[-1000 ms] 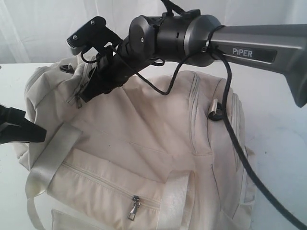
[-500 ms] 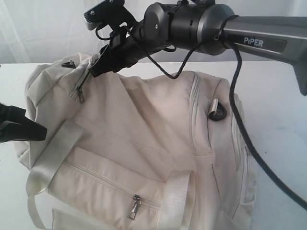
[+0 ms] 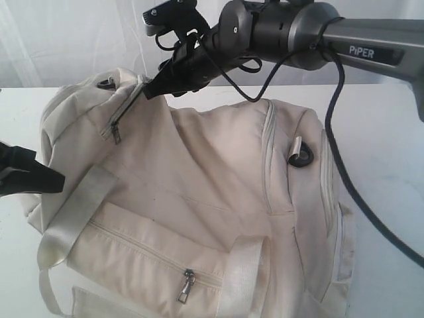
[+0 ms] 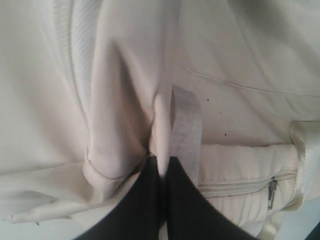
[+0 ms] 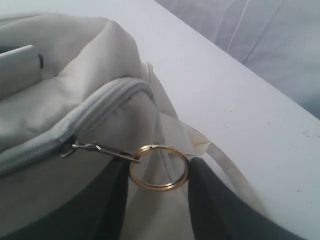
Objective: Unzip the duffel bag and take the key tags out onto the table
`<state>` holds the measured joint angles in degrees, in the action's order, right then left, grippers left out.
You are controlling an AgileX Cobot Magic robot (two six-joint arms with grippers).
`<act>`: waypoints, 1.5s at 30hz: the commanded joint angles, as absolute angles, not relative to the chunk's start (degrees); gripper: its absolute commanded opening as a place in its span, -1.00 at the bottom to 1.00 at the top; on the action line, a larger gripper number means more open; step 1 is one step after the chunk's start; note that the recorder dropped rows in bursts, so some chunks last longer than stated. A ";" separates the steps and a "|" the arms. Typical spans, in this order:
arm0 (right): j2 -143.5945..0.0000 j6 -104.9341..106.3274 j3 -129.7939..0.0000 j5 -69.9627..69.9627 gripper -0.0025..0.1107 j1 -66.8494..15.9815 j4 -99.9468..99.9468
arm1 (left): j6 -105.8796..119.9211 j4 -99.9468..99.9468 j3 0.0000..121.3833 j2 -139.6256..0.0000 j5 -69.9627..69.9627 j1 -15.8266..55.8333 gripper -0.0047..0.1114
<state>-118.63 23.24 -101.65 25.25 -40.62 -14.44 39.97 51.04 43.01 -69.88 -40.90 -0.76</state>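
Observation:
Next, my left gripper takes the fabric [image 3: 108,127] next to the zipper's lower end before my right gripper pulls the ring, as it is holding a fold below the top zipper.
The cream-white duffel bag [image 3: 218,172] lies on the white table [image 3: 387,126]. My right gripper [image 3: 154,91] reaches across to the bag's far left top corner. In the right wrist view the right gripper [image 5: 159,170] is shut on a gold ring [image 5: 172,183] that hangs from a zipper pull [image 5: 97,149] on the bag's top zipper [image 5: 85,117]. At the bag's left end, my left gripper [image 3: 59,180] is shut on a fold of bag fabric [image 4: 159,120], as the left wrist view [image 4: 161,161] shows. No key tags are in view.
A satin handle strap [image 3: 73,212] crosses the bag's front. A front pocket zipper pull [image 3: 185,288] hangs low, another pull [image 3: 116,136] near the top left. A black D-ring [image 3: 301,158] sits on the right. The right arm's cable [image 3: 338,159] drapes over the bag.
The right gripper has moved up and to the right with the ring, lifting the bag's top left corner with it. The left gripper has stayed in place.

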 commanded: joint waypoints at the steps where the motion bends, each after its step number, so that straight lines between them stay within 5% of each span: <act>1: -116.63 23.02 -102.24 27.91 -0.96 -40.12 -15.08 | 44.59 55.52 43.42 -68.69 -41.80 -0.54 -0.75; 9: -115.31 26.45 -102.24 32.25 -0.96 -40.64 -18.41 | 49.80 56.54 43.42 -68.69 -41.23 -0.54 0.02; 12: -115.31 29.14 -102.24 33.39 -0.96 -40.64 -21.56 | 50.08 57.94 43.55 -68.69 -40.24 -0.54 0.16; 23: -115.31 40.79 -102.24 40.29 -0.96 -42.74 -32.99 | 71.10 66.99 52.62 -68.69 -35.95 0.16 0.09; 27: -115.31 42.27 -102.24 40.18 -0.96 -44.84 -32.84 | 84.05 70.04 51.09 -73.45 -33.84 5.95 0.08; 39: -113.39 41.33 -102.24 40.17 -0.96 -45.11 -23.68 | 85.87 65.87 51.09 -82.64 -23.34 7.55 0.07; 45: -113.15 41.21 -102.24 41.12 -0.96 -45.11 -23.68 | 85.87 65.87 51.09 -84.73 -21.38 7.55 -0.20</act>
<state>-114.20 41.22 -101.74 40.43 -45.10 -24.06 85.94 65.67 51.42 -84.22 -21.76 7.29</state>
